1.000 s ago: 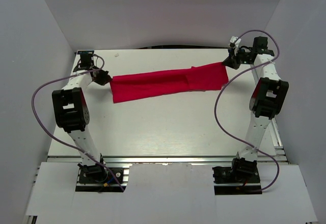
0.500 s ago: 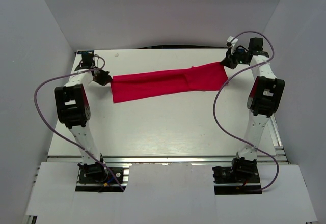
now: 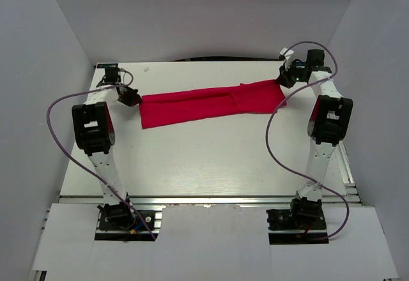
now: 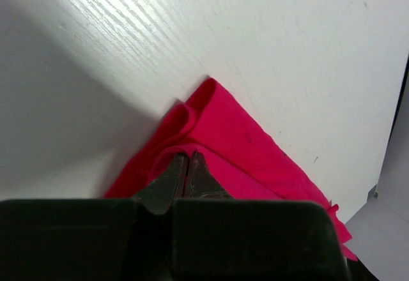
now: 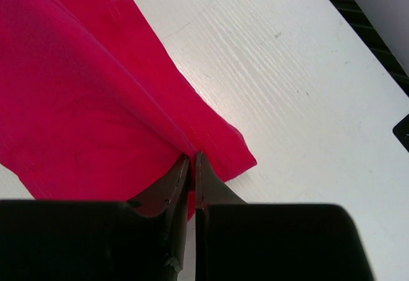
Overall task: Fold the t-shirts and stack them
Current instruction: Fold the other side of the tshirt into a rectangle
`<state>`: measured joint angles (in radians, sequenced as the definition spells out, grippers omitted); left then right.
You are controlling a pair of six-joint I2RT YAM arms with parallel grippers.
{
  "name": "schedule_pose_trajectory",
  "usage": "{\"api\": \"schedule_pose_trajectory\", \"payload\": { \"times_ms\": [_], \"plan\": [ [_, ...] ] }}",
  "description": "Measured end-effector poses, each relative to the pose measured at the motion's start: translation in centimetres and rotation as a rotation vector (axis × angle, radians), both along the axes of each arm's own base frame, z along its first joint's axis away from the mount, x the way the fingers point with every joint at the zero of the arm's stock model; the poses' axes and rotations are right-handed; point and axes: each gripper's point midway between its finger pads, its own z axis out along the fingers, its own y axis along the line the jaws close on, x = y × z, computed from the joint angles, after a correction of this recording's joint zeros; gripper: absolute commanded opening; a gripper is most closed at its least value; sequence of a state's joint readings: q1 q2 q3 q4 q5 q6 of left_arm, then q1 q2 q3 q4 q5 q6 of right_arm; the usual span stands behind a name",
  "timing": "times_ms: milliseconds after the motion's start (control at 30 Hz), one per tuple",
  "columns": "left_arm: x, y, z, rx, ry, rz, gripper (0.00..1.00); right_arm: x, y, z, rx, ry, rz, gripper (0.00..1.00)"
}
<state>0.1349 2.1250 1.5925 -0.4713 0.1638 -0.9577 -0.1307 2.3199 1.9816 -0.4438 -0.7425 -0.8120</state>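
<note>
The robot's right gripper will release the hemmed corner on the red t-shirt's lower layer [image 3: 278, 87] [image 5: 214, 180], at that end of the t-shirt's band.
The red t-shirt [image 3: 211, 102] lies folded into a long narrow band across the far part of the white table, stretched between both grippers. My left gripper [image 3: 133, 98] is shut on its left end; in the left wrist view the fingertips [image 4: 186, 159] pinch a fold of red cloth [image 4: 236, 140]. My right gripper [image 3: 283, 80] is shut on its right end; in the right wrist view the fingertips [image 5: 192, 159] pinch the hemmed corner of the cloth [image 5: 83, 102]. The neck label is hidden.
The white table [image 3: 211, 159] is walled by grey panels on the left, back and right. Purple cables [image 3: 278, 128] loop from both arms over the table's sides. The table's dark far edge [image 5: 364, 25] shows in the right wrist view.
Both arms have come down slightly toward the table, the right wrist shifting a little left. The t-shirt stays stretched between them, barely moved.
</note>
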Motion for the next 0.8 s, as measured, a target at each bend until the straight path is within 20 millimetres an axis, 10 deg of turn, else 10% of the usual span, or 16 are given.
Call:
{"api": "schedule_pose_trajectory", "payload": {
  "times_ms": [800],
  "plan": [
    [0.5,0.2,-1.1,0.008,0.025,-0.002,0.0,0.2,-0.8,-2.3,-0.052,0.038,-0.063,0.0]
  ]
}}
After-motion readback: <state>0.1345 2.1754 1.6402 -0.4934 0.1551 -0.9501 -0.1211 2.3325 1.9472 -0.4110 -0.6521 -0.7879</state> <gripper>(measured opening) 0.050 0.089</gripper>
